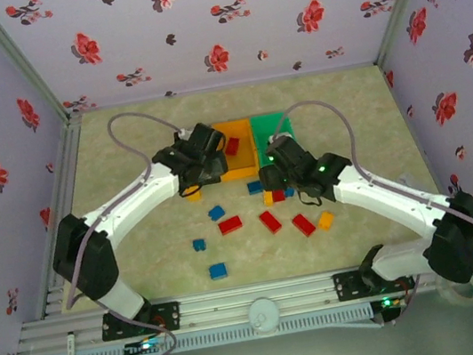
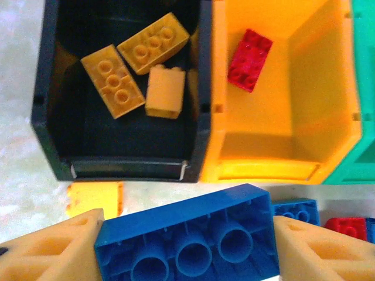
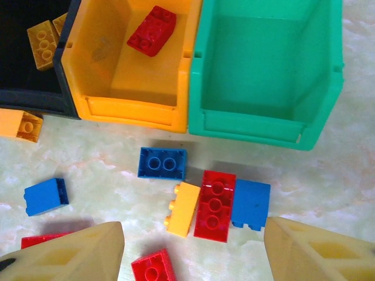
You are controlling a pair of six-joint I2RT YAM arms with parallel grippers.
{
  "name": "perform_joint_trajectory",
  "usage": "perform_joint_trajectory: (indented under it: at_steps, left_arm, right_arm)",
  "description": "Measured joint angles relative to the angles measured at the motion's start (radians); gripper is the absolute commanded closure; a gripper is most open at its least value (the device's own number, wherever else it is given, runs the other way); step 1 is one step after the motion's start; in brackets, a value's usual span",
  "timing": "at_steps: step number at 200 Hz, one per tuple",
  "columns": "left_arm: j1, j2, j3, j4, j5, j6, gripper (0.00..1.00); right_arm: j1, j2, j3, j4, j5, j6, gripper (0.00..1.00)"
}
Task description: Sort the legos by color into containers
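Next, my left gripper releases the blue lego, now held in front of the black and orange containers, in the middle of the empty green container (image 1: pixel 277 142).
My left gripper (image 2: pixel 186 241) is shut on a blue lego (image 2: pixel 181 225), held hollow side up just in front of the black container (image 2: pixel 123 167) and orange container (image 2: pixel 263 170). The black one holds three orange-yellow legos (image 2: pixel 111 80). A red lego (image 2: pixel 250 60) lies in the orange one. The green container (image 3: pixel 258 126) has nothing inside. My right gripper (image 3: pixel 193 252) is open above a cluster on the table: a yellow lego (image 3: pixel 183 208), a red one (image 3: pixel 214 205) and a blue one (image 3: pixel 251 204). From above, the left gripper (image 1: pixel 197 167) covers the black container and the right gripper (image 1: pixel 274 174) hovers before the green one.
More legos lie loose on the table in front of the containers: blue (image 1: pixel 216 212), red (image 1: pixel 230 225), red (image 1: pixel 303 224), orange (image 1: pixel 325 219), blue (image 1: pixel 218 270). An orange lego (image 2: pixel 96 198) rests against the black container's front. Flowered walls close in the table on three sides.
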Motion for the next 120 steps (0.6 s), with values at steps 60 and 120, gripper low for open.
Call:
perform_joint_trajectory:
  at_steps: [60,120]
  left_arm:
    - [-0.032,0.203,0.263,-0.047,0.032,0.069,0.44]
    - [-0.039,0.405,0.558,-0.095,0.072,0.128,0.44]
  right_arm:
    - [-0.044,-0.107,-0.058,-0.032,0.017,0.000,0.34]
    - [-0.080,-0.194,-0.095,-0.077,0.019,0.000,0.33]
